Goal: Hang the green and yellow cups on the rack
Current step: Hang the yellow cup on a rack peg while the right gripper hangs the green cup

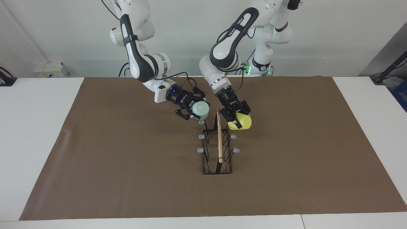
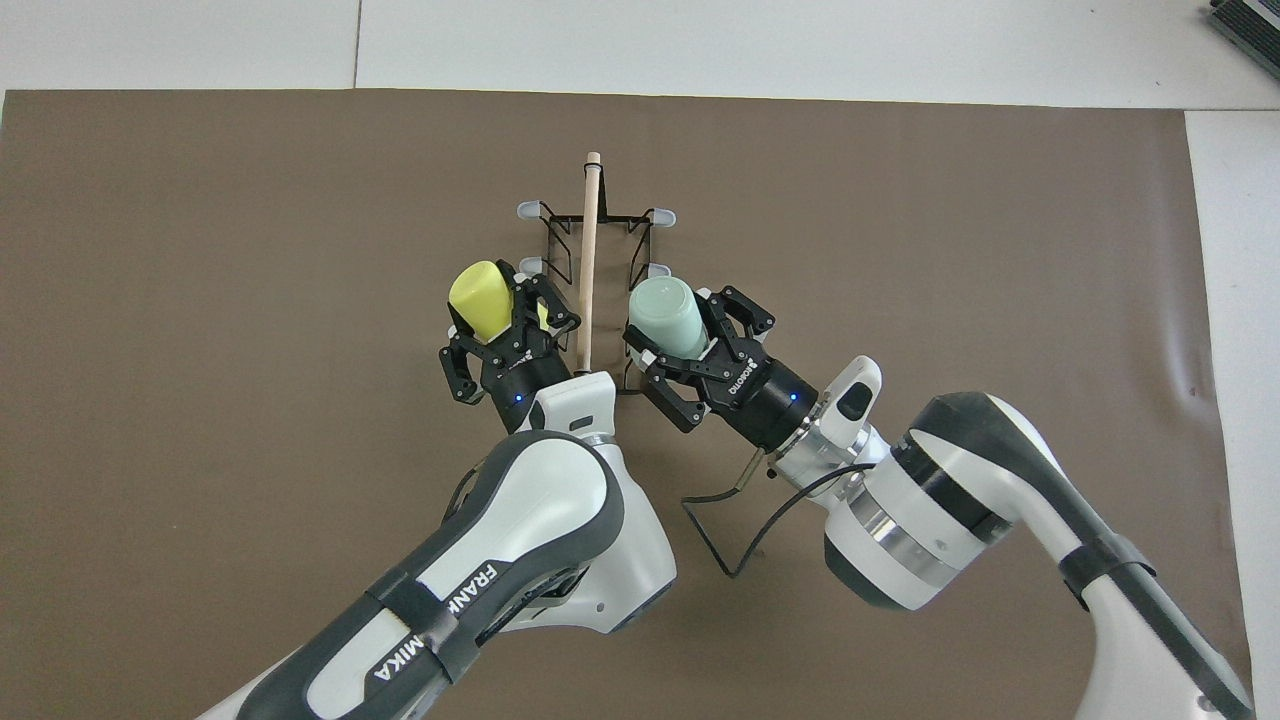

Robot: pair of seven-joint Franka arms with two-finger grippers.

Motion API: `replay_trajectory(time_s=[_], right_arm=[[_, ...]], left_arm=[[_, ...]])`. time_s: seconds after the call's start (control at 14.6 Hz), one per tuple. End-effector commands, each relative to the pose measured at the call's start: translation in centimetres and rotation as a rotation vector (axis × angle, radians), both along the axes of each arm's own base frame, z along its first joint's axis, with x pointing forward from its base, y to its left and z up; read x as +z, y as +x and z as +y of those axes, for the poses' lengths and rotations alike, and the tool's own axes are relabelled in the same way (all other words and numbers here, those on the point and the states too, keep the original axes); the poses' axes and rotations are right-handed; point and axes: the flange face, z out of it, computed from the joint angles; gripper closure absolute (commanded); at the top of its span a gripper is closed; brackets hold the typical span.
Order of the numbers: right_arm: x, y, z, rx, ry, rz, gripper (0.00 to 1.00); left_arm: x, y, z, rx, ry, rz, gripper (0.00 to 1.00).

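Observation:
Next, my right gripper lets go of the green cup on the rack's nearest peg (image 2: 643,344), across the wooden bar from the yellow cup.
The rack (image 1: 219,144) stands mid-table on the brown mat, its wooden bar (image 2: 588,260) running away from the robots. My left gripper (image 1: 239,119) is shut on the yellow cup (image 1: 241,122), tilted, at the rack's end nearest the robots on the left arm's side, where it hides the nearest prong cap. My right gripper (image 1: 194,110) is shut on the green cup (image 1: 200,109), held just above the nearest grey prong cap (image 1: 202,121) on the right arm's side. From overhead the yellow cup (image 2: 480,298) in the left gripper (image 2: 500,312) and the green cup (image 2: 668,315) in the right gripper (image 2: 688,328) flank the bar.
The other grey-capped prongs (image 1: 233,136) stand bare along both sides of the rack. The brown mat (image 1: 111,159) covers most of the white table (image 1: 31,143). A black cable (image 2: 720,510) hangs from the right wrist.

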Motion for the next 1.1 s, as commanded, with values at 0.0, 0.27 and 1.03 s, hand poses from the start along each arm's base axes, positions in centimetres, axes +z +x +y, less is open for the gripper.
replay_trajectory(time_s=[0.0,0.27,1.03], right_arm=[[-1.9,0.6,0.7,-0.073,0.035,-0.017,1.00],[-3.7,1.3,1.2,-0.072,0.032,-0.060,1.00],[-8.8,1.0,1.1,-0.069,-0.052,-0.069,1.00]], left_arm=[[-1.3,-1.5,-0.3,-0.032,0.019,0.005,1.00],[-1.3,-1.7,-0.6,-0.034,0.005,0.007,0.17],[5.1,2.3,2.7,-0.081,0.079,0.242,0.00]])
